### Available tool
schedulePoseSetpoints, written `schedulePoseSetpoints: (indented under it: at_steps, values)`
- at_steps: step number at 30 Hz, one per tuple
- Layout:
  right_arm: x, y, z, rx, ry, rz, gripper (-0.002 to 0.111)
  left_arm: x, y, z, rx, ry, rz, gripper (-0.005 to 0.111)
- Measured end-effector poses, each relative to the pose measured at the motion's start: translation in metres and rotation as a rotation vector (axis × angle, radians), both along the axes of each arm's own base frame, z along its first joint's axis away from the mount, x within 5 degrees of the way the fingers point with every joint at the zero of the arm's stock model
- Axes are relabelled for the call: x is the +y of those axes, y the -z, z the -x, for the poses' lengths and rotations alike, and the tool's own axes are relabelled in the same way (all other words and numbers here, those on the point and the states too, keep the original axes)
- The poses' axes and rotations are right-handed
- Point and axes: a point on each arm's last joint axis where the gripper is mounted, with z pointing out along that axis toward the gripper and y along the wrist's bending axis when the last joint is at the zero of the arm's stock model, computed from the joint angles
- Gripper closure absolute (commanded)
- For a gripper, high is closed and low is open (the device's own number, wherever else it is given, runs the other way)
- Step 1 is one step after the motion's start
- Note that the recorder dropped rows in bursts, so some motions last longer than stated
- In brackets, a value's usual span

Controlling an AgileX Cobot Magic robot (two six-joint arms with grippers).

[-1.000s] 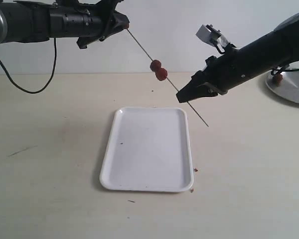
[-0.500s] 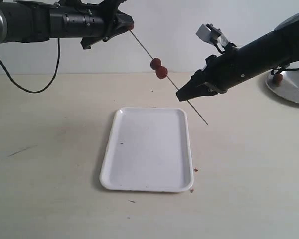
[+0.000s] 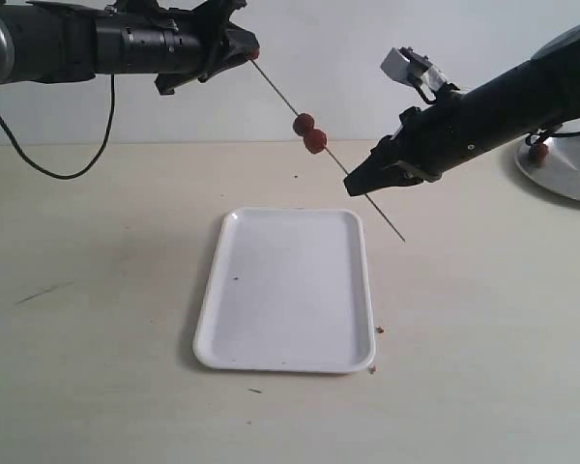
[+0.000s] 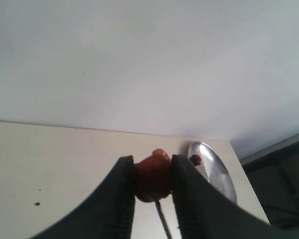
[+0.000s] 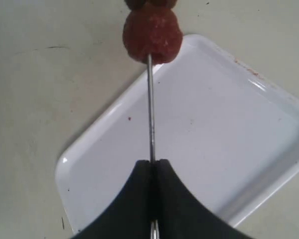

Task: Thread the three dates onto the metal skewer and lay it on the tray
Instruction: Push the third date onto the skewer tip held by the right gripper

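The date in my left gripper needs to be let go on the upper skewer (image 3: 295, 85), just above the dates that sit at the middle of the skewer.
The thin metal skewer (image 3: 282, 95) slants through the air above the white tray (image 3: 286, 290). Two dark-red dates (image 3: 309, 133) sit side by side on its middle; the nearer one (image 5: 152, 34) shows in the right wrist view above the tray (image 5: 229, 139). My right gripper (image 3: 354, 188) is shut on the skewer (image 5: 150, 109) near its lower end, whose tip pokes out below. At the skewer's upper end my left gripper (image 3: 247, 50) is shut on a third date (image 4: 152, 175), with the skewer (image 4: 163, 221) running out from under it.
A round shiny metal plate (image 3: 570, 166) with one more dark-red fruit (image 3: 539, 151) stands at the far right, also seen as plate (image 4: 214, 167) in the left wrist view. A black cable (image 3: 48, 164) hangs from the left arm. Small crumbs (image 3: 375, 348) lie by the tray.
The left gripper with its date has shifted slightly to the right along the skewer's upper end. The two threaded dates and the right gripper have barely moved.
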Motion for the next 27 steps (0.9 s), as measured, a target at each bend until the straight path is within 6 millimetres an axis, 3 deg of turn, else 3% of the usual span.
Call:
schedulePoseSetpoints:
  at_steps: [27]
  values:
    - [-0.0006, 0.0008, 0.0004, 0.021, 0.013, 0.005, 0.108, 0.0006, 0.0004, -0.0005, -0.007, -0.004, -0.014, 0.080]
